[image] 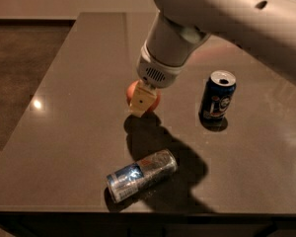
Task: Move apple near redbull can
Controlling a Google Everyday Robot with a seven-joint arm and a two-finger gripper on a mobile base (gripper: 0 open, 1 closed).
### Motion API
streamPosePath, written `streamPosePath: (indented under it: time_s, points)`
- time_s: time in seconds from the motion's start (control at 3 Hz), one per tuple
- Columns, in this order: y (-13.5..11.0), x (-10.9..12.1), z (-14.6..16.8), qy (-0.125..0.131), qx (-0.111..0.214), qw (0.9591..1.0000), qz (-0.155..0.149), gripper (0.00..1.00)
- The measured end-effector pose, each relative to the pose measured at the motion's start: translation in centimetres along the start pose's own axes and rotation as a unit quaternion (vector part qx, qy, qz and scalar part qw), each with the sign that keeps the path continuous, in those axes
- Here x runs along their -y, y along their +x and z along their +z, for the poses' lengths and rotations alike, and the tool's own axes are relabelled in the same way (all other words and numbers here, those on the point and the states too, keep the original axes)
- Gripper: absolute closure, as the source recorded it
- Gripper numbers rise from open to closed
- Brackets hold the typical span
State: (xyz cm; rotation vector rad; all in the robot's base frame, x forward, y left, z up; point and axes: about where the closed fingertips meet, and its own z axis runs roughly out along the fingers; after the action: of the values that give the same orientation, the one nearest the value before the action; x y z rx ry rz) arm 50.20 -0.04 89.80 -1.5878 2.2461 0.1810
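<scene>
Next, I release the apple on the dark table (141, 142), close behind the lying redbull can.
My gripper (143, 104) hangs from the white arm over the middle of the dark table (64, 132). It is shut on the red-orange apple (133, 90), which shows behind a pale fingertip (140, 101) and casts a shadow on the table just below. The redbull can (142, 176), silver and blue, lies on its side near the table's front edge, in front of the apple and apart from it.
A shorter dark blue can (217, 96) with an open top stands upright to the right of the gripper. The table's left edge drops to a brown floor (19, 58). The arm's big white link fills the top right.
</scene>
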Motion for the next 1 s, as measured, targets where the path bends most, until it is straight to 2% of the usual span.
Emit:
streamPosePath:
  time_s: [0.33,1.0]
  points:
    - [1.8,-3.2,0.0,0.01,-0.031,0.9991,0.026,1.0]
    - [3.6,-6.8,0.6,-0.03,-0.065,0.9946,0.075,1.0]
